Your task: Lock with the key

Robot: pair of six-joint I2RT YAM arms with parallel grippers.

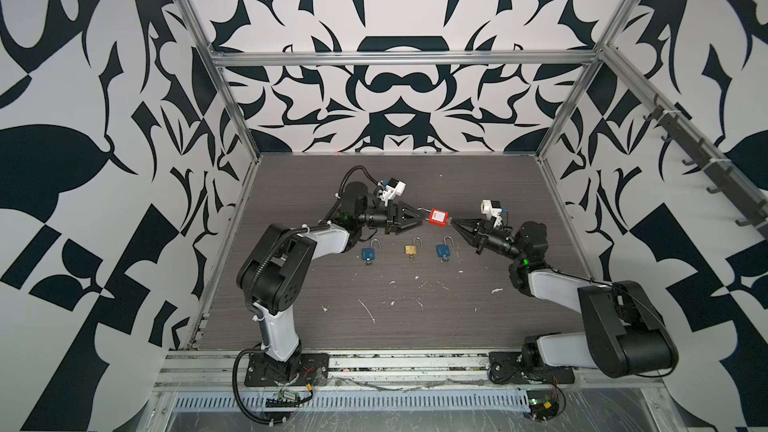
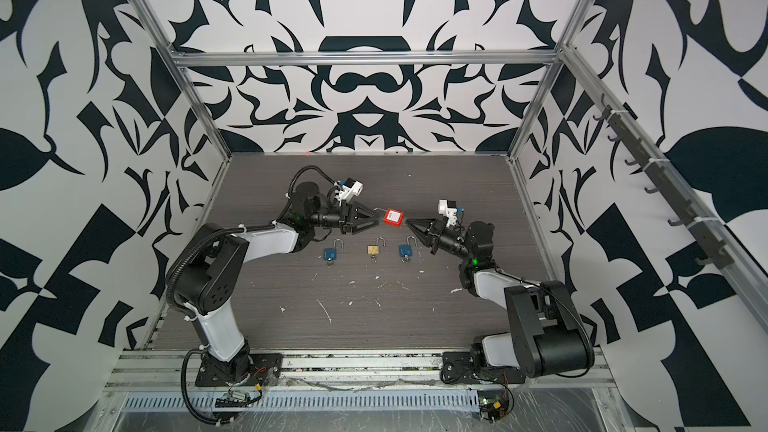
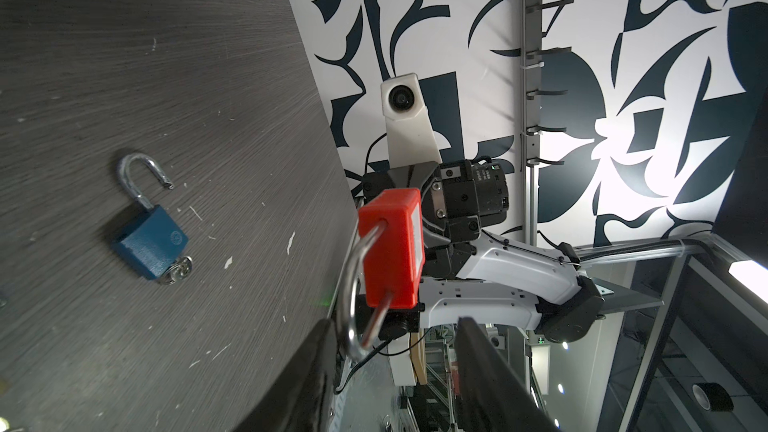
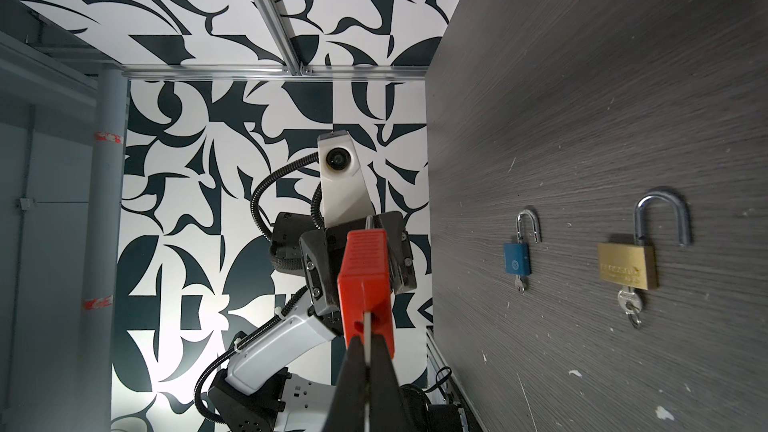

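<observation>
My left gripper's fingers reach just the shackle, so my left gripper should grab the red padlock's body (image 3: 392,260) before my right gripper pulls out the key.
A red padlock (image 1: 439,217) (image 2: 393,217) hangs in the air over the far middle of the table, between my two grippers. My right gripper (image 1: 454,222) (image 4: 365,340) is shut on the key (image 4: 367,326), whose thin blade sits in the underside of the red body (image 4: 365,276). My left gripper (image 1: 423,218) (image 3: 395,322) is open, its fingers on either side of the steel shackle (image 3: 351,284). The shackle lies close to one finger (image 3: 316,351), well apart from the other. Both shackle legs appear to enter the red body (image 3: 390,251).
Three open padlocks with keys in them lie in a row on the dark table below: blue (image 1: 369,253) (image 4: 516,257), brass (image 1: 411,249) (image 4: 627,263) and blue (image 1: 443,250) (image 3: 149,243). Patterned walls close in three sides. A hook rail (image 1: 681,147) runs along the right wall.
</observation>
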